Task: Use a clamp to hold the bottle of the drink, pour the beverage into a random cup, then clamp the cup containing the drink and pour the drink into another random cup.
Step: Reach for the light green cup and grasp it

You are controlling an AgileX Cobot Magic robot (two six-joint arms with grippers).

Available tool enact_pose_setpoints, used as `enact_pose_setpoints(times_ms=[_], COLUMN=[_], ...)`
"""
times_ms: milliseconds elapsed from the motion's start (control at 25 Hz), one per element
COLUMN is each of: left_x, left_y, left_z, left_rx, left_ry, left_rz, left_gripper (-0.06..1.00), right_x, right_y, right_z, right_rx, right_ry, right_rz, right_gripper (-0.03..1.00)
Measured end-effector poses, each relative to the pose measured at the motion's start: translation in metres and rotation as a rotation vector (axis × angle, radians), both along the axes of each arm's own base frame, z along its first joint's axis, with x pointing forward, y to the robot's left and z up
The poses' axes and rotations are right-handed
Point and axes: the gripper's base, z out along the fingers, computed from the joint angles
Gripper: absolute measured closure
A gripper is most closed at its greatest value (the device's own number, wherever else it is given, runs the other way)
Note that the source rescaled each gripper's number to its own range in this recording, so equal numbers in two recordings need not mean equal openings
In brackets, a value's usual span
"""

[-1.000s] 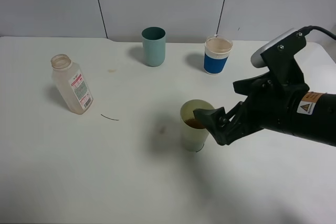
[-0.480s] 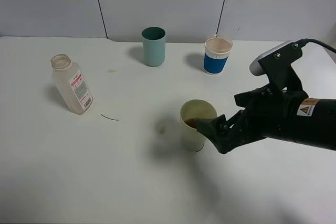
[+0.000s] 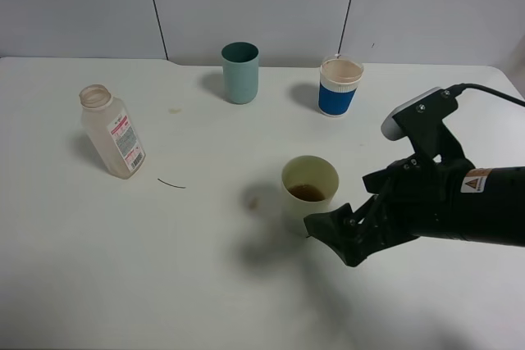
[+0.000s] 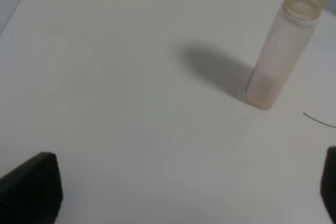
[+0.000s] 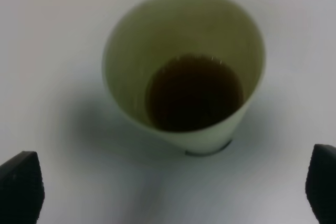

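Note:
My right gripper needs to next close around the lower body of the pale green cup [image 3: 299, 216] [image 5: 203, 141], under the cup's rim, to pick it up with its drink.
A pale green cup [image 3: 310, 190] with a little brown drink stands upright in the middle of the table. It fills the right wrist view [image 5: 189, 77]. My right gripper [image 3: 332, 237] is open and empty, just in front of the cup, with wide jaws at the edges of its own view [image 5: 170, 184]. The open, nearly empty bottle [image 3: 112, 131] stands at the left, also in the left wrist view [image 4: 278, 64]. My left gripper [image 4: 181, 190] is open and well short of the bottle. A teal cup [image 3: 239, 72] and a blue paper cup [image 3: 340, 85] stand at the back.
A thin dark strand [image 3: 171, 184] lies on the white table [image 3: 123, 268] near the bottle. A faint stain [image 3: 174, 110] marks the table between the bottle and the teal cup. The left arm is out of the exterior view.
My right gripper has drawn back from the green cup toward the table's front and now sits lower. The cup stands where it was. Bottle and other cups have not moved.

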Motion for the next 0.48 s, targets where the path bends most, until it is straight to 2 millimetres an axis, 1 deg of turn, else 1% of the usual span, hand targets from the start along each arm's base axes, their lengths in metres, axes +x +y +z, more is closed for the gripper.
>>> enact_pose_setpoints(times_ms=[160,280,480], left_x=[0.0,0.0,0.0], left_y=[0.0,0.0,0.0], left_z=[0.0,0.0,0.0], left_rx=[0.0,0.0,0.0], left_ry=[0.0,0.0,0.0], left_rz=[0.0,0.0,0.0], left_gripper=[-0.05,-0.05,-0.05], right_x=[0.002,0.003,0.013], right_y=[0.002,0.002,0.003], right_z=[-0.016,-0.033,-0.05], right_rx=[-0.066,-0.132,-0.192], right_ry=[0.058,0.103,0.071], right_rz=[0.011,0.016,-0.016], right_gripper=[-0.03,-0.03,-0.03])
